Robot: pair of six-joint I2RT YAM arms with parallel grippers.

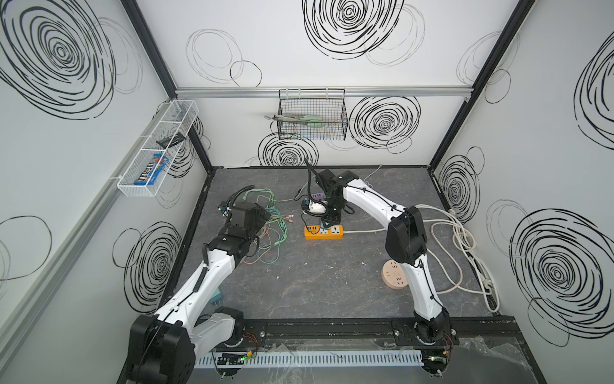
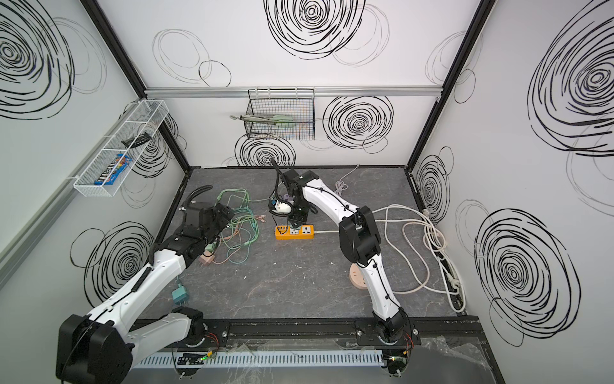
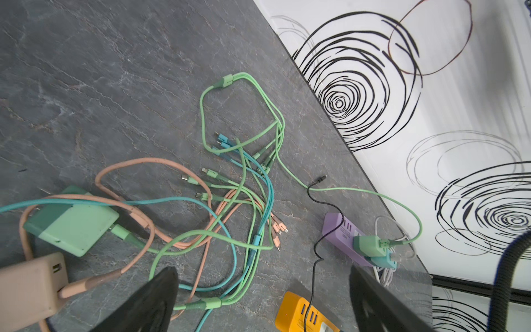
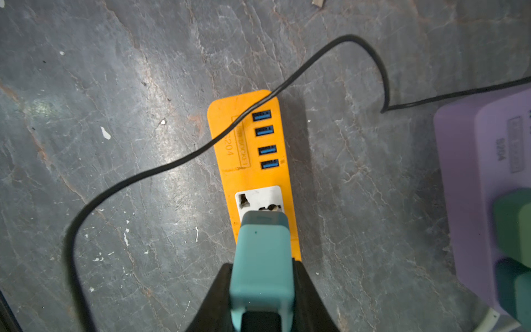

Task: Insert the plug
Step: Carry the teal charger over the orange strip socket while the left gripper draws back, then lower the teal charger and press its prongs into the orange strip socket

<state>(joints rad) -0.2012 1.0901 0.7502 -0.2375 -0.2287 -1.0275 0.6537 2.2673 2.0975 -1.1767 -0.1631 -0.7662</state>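
My right gripper will release the teal plug in the orange strip's white socket (image 1: 324, 231) (image 4: 247, 208) next to the blue USB ports.
An orange power strip (image 1: 324, 231) (image 2: 294, 232) lies mid-table, with blue USB ports and a white socket (image 4: 258, 201). My right gripper (image 4: 262, 267) (image 1: 330, 217) is shut on a teal plug (image 4: 263, 253), held nose-down over that socket. The plug's front end sits at the socket face; its prongs are hidden under its body. My left gripper (image 3: 263, 276) (image 1: 262, 212) hovers open and empty over the cable tangle, left of the strip (image 3: 301, 313).
A thin black cable (image 4: 172, 163) crosses the orange strip. A purple strip (image 4: 488, 172) with green and teal chargers lies just behind. Green, teal and peach cables (image 1: 269, 229) spread at left. White cord coils (image 1: 458, 239) and a round beige socket disc (image 1: 393, 272) sit at right.
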